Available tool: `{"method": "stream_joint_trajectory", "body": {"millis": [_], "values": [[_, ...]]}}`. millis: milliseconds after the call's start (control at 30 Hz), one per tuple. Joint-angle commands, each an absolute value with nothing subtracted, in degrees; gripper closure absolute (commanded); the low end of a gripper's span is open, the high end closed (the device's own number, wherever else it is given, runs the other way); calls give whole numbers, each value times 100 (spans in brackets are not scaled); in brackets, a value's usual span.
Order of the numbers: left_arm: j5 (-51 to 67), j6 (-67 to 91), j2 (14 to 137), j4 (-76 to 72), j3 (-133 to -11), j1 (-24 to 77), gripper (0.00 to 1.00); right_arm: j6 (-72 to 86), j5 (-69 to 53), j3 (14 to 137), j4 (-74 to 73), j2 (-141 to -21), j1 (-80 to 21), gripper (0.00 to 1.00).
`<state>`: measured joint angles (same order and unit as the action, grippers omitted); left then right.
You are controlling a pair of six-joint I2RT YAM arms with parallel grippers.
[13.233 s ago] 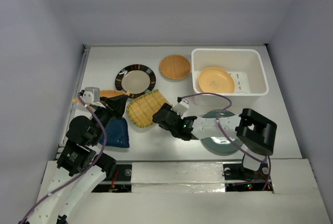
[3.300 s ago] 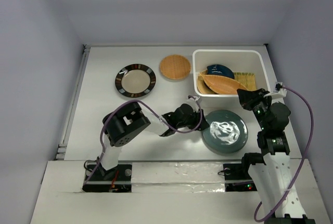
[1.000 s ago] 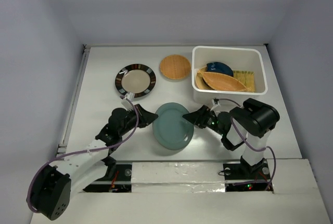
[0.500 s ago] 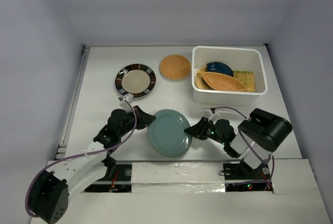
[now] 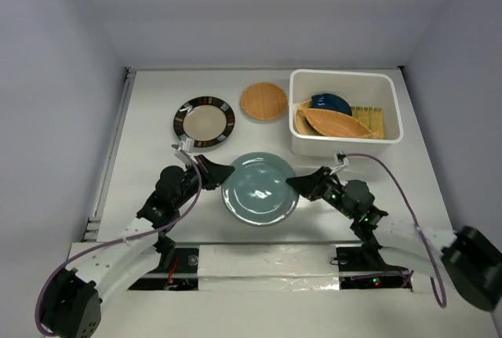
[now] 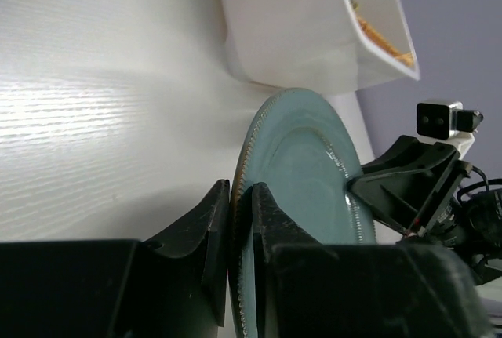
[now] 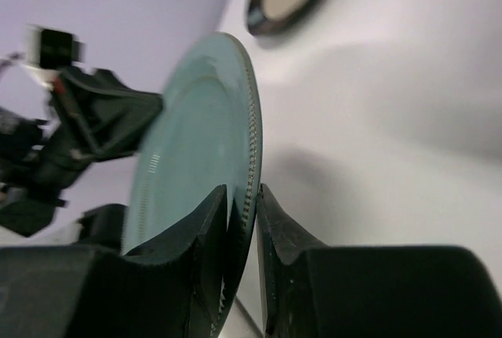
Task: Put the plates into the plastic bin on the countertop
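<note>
My right gripper needs to release the teal plate so that it rests on the blue dish and the orange leaf dish (image 5: 335, 113) that are in the bin.
A round teal plate (image 5: 260, 188) is held above the white countertop (image 5: 149, 110) between both arms. My left gripper (image 5: 222, 172) is shut on its left rim, shown in the left wrist view (image 6: 241, 197). My right gripper (image 5: 296, 183) is shut on its right rim, shown in the right wrist view (image 7: 245, 197). The white plastic bin (image 5: 345, 78) stands at the back right and holds an orange leaf dish (image 5: 333, 125), a blue dish (image 5: 329, 104) and a yellow-green slatted plate (image 5: 370, 119). A black-rimmed cream plate (image 5: 204, 121) and a woven tan plate (image 5: 263, 101) lie on the counter.
Pale walls enclose the counter on three sides. A metal strip (image 5: 118, 134) runs along the left edge. The bin's near wall (image 6: 282, 32) rises just beyond the teal plate in the left wrist view.
The teal plate has been lifted and shifted back and slightly right. My right gripper, open beside it half a second ago, has closed on its right rim. My left gripper keeps its hold.
</note>
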<state>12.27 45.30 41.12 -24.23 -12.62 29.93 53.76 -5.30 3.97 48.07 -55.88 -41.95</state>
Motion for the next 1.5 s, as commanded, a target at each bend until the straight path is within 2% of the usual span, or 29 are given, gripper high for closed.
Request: {"method": "stream_joint_trajectory", "body": {"millis": [0,133,367,433,633,733,800,933,1000,1200,1233,1300,1333,1433,1467], "values": [[1397,4500,4052,-2496,-1248,3094,100,5116,-730,1185,4556,-4154,-4430,100],[1660,4692,4148,-2898,-1388,3094,100,5054,-799,1713,3719,-3727,-4430,100],[2065,4843,4666,-3498,-1976,3094,100,5027,-1107,2416,3850,-4437,-4430,100],[2092,4852,4693,-3542,-2047,3094,100,5019,-1265,2531,3858,-4552,-4430,94],[2004,4825,4570,-3481,-2153,3094,100,5018,-1459,2725,3587,-4685,-4430,85],[1995,4808,4570,-3472,-2197,3094,100,4992,-1590,2795,3368,-4728,-4430,74],[1995,4808,4570,-3489,-2215,3094,100,5001,-1704,2812,3331,-4764,-4430,72],[1995,4808,4570,-3568,-2276,3094,100,5071,-1916,2786,3340,-4851,-4430,81],[1995,4799,4605,-3577,-2311,3094,100,5115,-1872,2777,3331,-4808,-4430,100],[1951,4677,4562,-3446,-2364,3094,100,5072,-1408,2917,2929,-4361,-4430,100],[1855,4624,4544,-3245,-2390,3094,99,4976,-1023,3022,2474,-4255,-4430,100],[1715,4509,4456,-3025,-2461,3094,86,4809,-687,3338,2120,-3975,-4325,100],[1575,4404,4413,-2858,-2487,3094,72,4773,-512,3436,1953,-3912,-4255,100],[1381,4281,4219,-2673,-2566,3094,54,4737,-509,3831,1793,-3937,-3947,100],[1345,4254,4167,-2646,-2636,3094,51,4746,-562,3910,1793,-3998,-3859,100]]}}
